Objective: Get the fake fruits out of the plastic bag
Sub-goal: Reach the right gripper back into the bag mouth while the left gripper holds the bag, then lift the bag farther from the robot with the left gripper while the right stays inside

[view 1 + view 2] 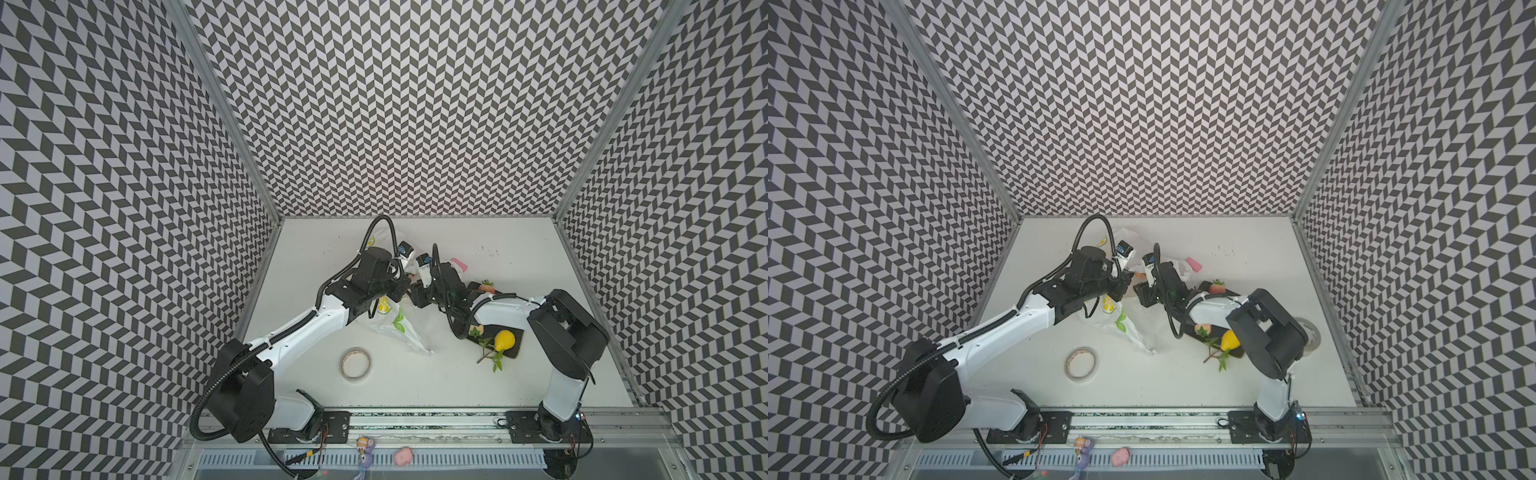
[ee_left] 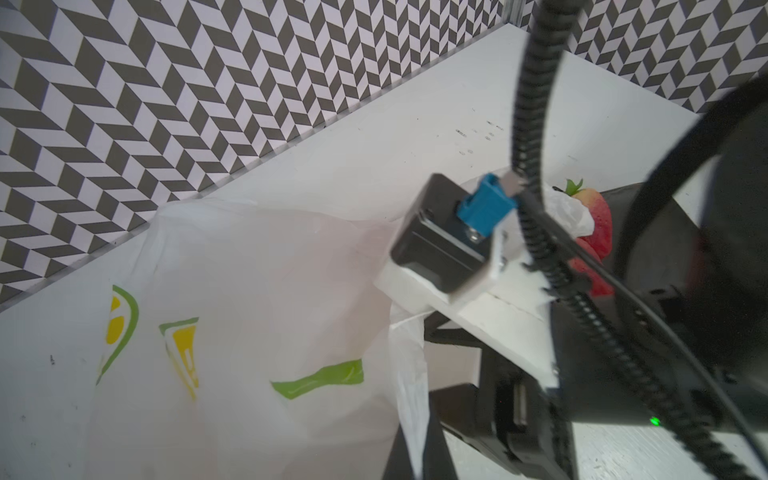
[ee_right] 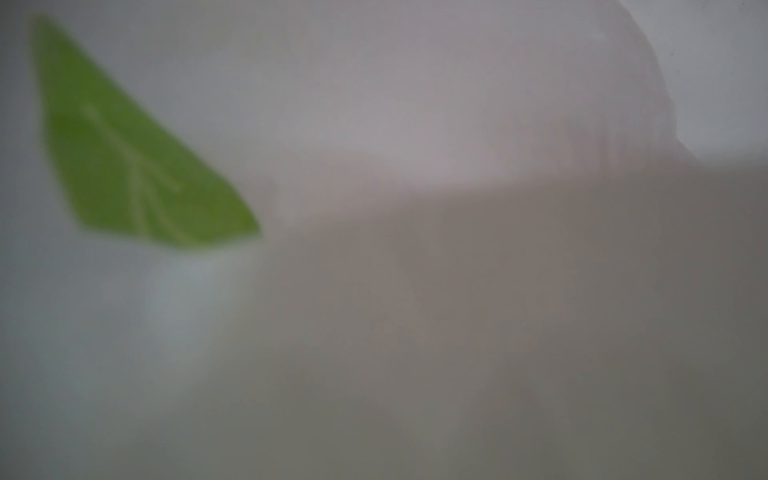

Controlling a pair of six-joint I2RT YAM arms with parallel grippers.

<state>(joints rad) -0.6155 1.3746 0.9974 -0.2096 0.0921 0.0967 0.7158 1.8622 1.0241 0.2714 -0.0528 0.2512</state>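
Note:
Next, I let go of the plastic bag's edge with my left gripper on the table (image 1: pixel 382 297) behind the tape roll, beside my right gripper.
The plastic bag (image 1: pixel 400 325) (image 1: pixel 1126 325) lies crumpled mid-table, white with lemon and leaf prints. My left gripper (image 2: pixel 415 453) (image 1: pixel 404 291) is shut on a fold of the bag's edge. My right gripper (image 1: pixel 416 297) (image 1: pixel 1138 291) reaches into the bag facing the left one. Its fingers stand apart in the left wrist view, their tips hidden by film. The right wrist view shows only blurred bag film (image 3: pixel 415 124). A yellow pear (image 1: pixel 504 340) (image 1: pixel 1229 340) with a leafy twig lies on a dark tray (image 1: pixel 514 354). A strawberry (image 1: pixel 487 286) (image 2: pixel 598 224) lies behind the right arm.
A pink block (image 1: pixel 458 264) rests beside the bag's far handle. A tape roll (image 1: pixel 356 364) lies at the front left of the bag, and a grey ring (image 1: pixel 1310 332) at the right. Small toys (image 1: pixel 365 451) sit on the front rail.

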